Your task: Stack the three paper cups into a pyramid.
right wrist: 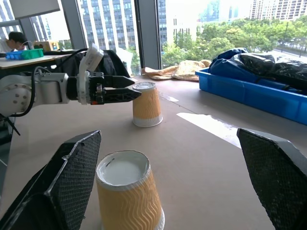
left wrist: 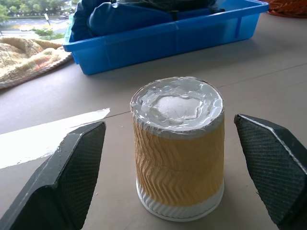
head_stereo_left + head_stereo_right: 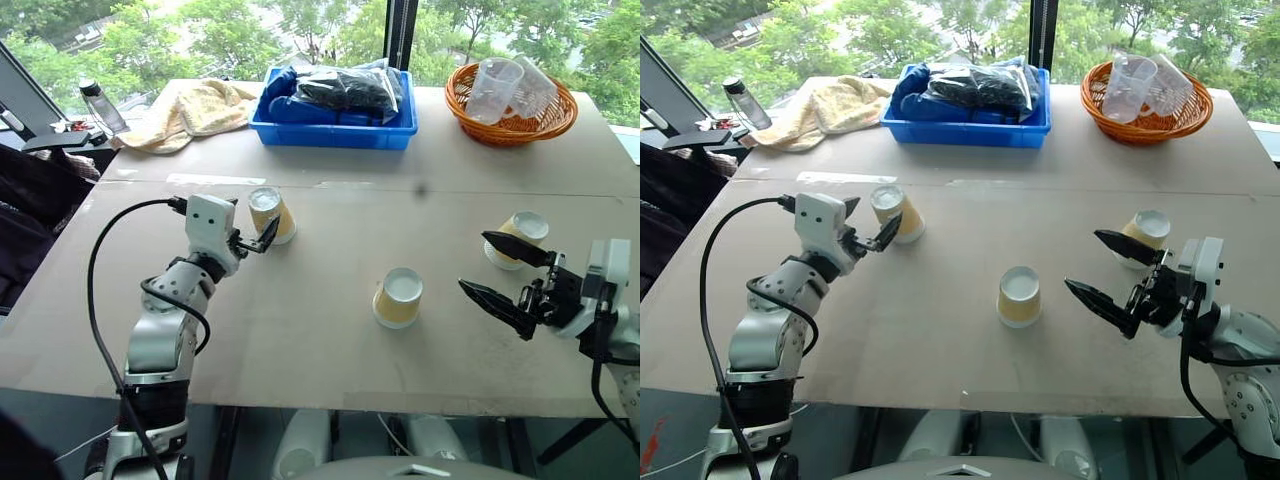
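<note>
The paper cup nearest the wicker basket will top the pyramid. So my right gripper will next close on the ribbed sides of the paper cup (image 3: 510, 229).
Three yellow-tan ribbed paper cups stand upside down and apart on the brown table. The left cup (image 3: 271, 213) sits between the fingers of my left gripper (image 3: 255, 222), which is open; in the left wrist view the cup (image 2: 177, 153) has a gap to each finger. The middle cup (image 3: 398, 297) stands alone near the table's centre. My right gripper (image 3: 475, 262) is open and empty, hovering to the right of the middle cup (image 1: 127, 196). The right cup (image 3: 522, 236) stands just beyond its upper finger. No pyramid stands.
At the back are a blue bin (image 3: 335, 128) of dark bags, a wicker basket (image 3: 510, 122) holding clear plastic cups, a yellow towel (image 3: 190, 108) and a bottle (image 3: 100, 105). A white tape strip (image 3: 215, 180) lies left of the left cup.
</note>
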Controlling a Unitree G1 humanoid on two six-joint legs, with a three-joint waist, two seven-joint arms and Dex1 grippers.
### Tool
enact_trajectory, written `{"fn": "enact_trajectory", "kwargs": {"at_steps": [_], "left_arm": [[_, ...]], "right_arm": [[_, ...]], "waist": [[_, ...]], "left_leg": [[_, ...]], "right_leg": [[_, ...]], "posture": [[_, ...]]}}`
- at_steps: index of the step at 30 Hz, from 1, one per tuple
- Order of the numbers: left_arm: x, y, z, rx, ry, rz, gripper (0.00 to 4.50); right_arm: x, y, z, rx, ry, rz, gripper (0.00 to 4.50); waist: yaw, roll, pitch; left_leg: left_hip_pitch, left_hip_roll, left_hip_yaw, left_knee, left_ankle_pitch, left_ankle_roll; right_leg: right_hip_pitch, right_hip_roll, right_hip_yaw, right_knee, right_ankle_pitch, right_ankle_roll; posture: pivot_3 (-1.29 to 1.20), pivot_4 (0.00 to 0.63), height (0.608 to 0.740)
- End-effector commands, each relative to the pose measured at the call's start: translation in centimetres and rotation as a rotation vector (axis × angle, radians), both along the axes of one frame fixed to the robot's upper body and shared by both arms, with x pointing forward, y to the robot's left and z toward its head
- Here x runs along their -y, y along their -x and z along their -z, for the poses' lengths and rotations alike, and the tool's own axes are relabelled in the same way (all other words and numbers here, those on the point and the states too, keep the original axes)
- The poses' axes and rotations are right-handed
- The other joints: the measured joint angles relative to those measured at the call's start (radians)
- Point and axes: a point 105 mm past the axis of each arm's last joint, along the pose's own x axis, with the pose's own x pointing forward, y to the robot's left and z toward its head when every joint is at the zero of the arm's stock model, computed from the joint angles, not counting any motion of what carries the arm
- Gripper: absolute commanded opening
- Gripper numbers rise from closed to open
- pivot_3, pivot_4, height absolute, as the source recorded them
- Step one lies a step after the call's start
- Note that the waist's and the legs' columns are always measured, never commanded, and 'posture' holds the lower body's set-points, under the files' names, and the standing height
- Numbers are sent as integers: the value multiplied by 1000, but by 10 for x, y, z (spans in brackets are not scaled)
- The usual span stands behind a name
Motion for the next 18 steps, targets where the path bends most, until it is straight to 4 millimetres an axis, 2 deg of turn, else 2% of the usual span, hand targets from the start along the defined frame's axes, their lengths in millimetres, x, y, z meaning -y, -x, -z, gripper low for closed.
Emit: {"fn": "enact_trajectory", "kwargs": {"at_steps": [1,6,18], "left_arm": [[2,-4,-6,36,0,14,4420],[8,-9,2,24,-10,37,4420],[10,-18,4,36,-34,68,4420]], "right_arm": [[-4,2,-10,32,-7,-9,4500],[-5,3,-9,28,-4,-2,4500],[-7,6,-8,23,2,12,4500]], "waist": [[0,0,0],[4,0,0],[2,0,0]], "left_leg": [[0,0,0,0,0,0],[0,0,0,0,0,0],[0,0,0,0,0,0]], "right_leg": [[0,0,0,0,0,0],[0,0,0,0,0,0],[0,0,0,0,0,0]], "posture": [[0,150,740],[0,150,740],[0,150,740]]}}
